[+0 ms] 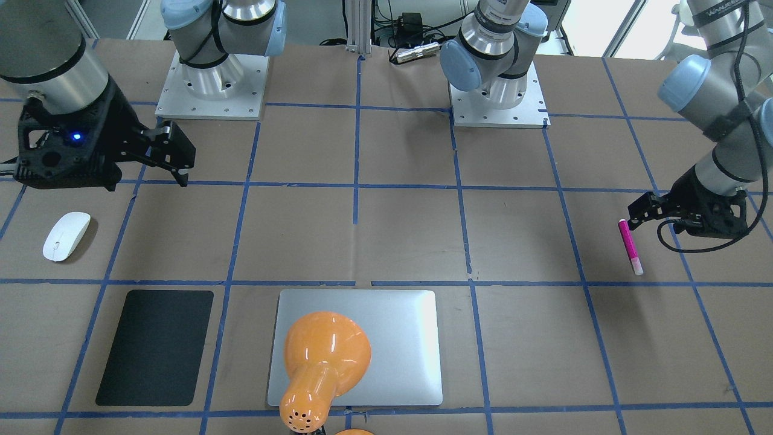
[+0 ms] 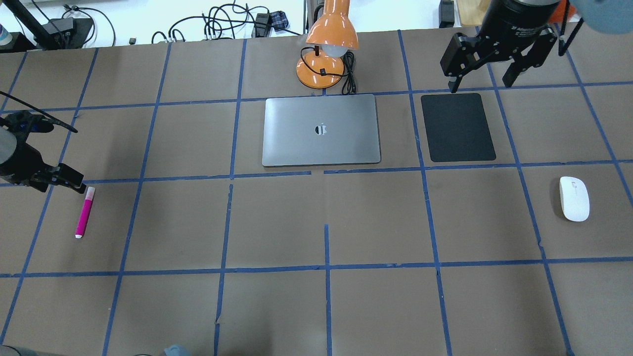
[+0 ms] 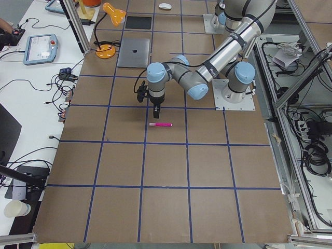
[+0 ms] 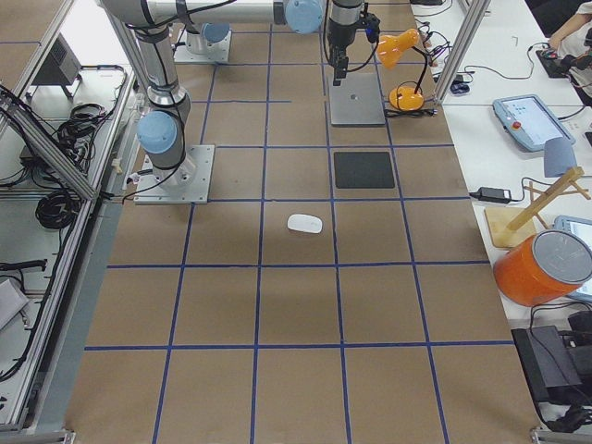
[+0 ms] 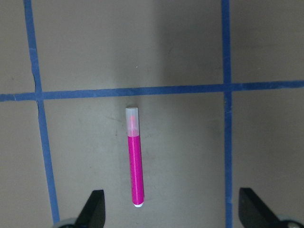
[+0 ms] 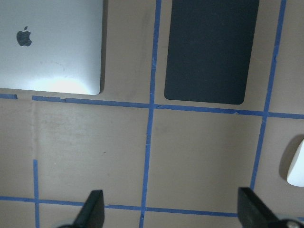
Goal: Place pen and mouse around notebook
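Note:
I should close my left gripper on the middle of the magenta pen's body (image 1: 628, 239) (image 5: 136, 169) and leave the pale cap free.
The magenta pen (image 5: 134, 159) lies flat on the brown table, pale cap pointing toward the lamp's side of the table. My left gripper (image 5: 173, 213) hovers over it, open and empty, at the table's left end (image 2: 74, 180). The silver notebook (image 2: 321, 129) lies closed at the middle far side. The white mouse (image 2: 574, 199) rests alone at the right. My right gripper (image 2: 482, 81) hangs open and empty high above the bare table on the near side of the black pad, well away from the mouse (image 6: 297, 164).
A matte black pad (image 2: 457, 127) lies right of the notebook. An orange desk lamp (image 2: 329, 44) stands behind the notebook, its shade over it (image 1: 323, 356). Blue tape lines grid the table. The arm bases (image 1: 211, 84) are bolted at the robot's side.

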`<state>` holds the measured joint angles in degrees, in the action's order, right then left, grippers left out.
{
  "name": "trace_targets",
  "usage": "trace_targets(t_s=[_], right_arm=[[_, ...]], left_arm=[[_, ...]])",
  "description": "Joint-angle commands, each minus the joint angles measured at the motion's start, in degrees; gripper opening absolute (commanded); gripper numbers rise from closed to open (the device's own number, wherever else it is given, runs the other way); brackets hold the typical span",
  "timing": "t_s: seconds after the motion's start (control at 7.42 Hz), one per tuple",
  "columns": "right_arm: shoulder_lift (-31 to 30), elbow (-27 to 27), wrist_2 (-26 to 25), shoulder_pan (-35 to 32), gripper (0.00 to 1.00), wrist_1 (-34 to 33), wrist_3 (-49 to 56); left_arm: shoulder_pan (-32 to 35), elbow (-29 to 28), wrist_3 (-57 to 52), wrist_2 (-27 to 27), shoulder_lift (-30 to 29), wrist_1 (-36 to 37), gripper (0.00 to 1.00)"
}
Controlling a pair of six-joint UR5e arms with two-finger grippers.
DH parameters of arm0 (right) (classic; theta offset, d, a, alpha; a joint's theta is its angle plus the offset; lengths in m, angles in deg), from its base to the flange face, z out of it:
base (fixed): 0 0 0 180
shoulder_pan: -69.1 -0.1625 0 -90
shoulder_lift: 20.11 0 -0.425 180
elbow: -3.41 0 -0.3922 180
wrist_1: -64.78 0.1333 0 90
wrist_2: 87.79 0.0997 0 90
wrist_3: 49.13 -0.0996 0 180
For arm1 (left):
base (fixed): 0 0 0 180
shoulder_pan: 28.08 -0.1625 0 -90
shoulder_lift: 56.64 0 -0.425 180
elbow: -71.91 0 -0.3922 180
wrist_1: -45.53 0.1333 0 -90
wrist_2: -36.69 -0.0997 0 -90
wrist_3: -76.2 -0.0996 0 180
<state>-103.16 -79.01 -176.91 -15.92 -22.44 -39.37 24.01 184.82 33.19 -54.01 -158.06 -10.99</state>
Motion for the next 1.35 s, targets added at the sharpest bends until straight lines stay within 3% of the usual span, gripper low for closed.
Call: trace_targets(t_s=[0.0, 0.4, 0.67, 0.94, 1.08, 1.21], right_arm=[[-0.28, -3.52, -0.62, 7.29, 1.0, -5.21, 11.27], [0.16, -9.13, -0.01, 16.6, 1.0, -9.17, 19.55], [0.6, -13.45, 0.43, 21.46, 1.0, -14.01, 24.33], [0.86, -18.62, -0.36, 24.53, 1.0, -19.72, 25.13], [1.73, -21.61, -0.1, 27.94, 1.0, -22.96, 29.74], [4.7, -23.81, -0.53, 29.63, 1.0, -30.48, 33.97]], left_arm=[[-2.15, 3.89, -2.33, 0.08, -2.81, 4.39, 1.0], [-2.96, 3.63, -1.9, -0.01, -6.94, 8.54, 1.0], [-2.96, 3.1, -1.46, -0.01, -8.0, 8.63, 0.74], [-2.96, 3.1, -1.28, -0.01, -9.05, 8.63, 0.7], [-2.87, 3.1, -1.28, -0.01, -9.06, 8.63, 0.51], [-2.87, 3.19, -1.28, -0.01, -9.06, 8.63, 0.21]])
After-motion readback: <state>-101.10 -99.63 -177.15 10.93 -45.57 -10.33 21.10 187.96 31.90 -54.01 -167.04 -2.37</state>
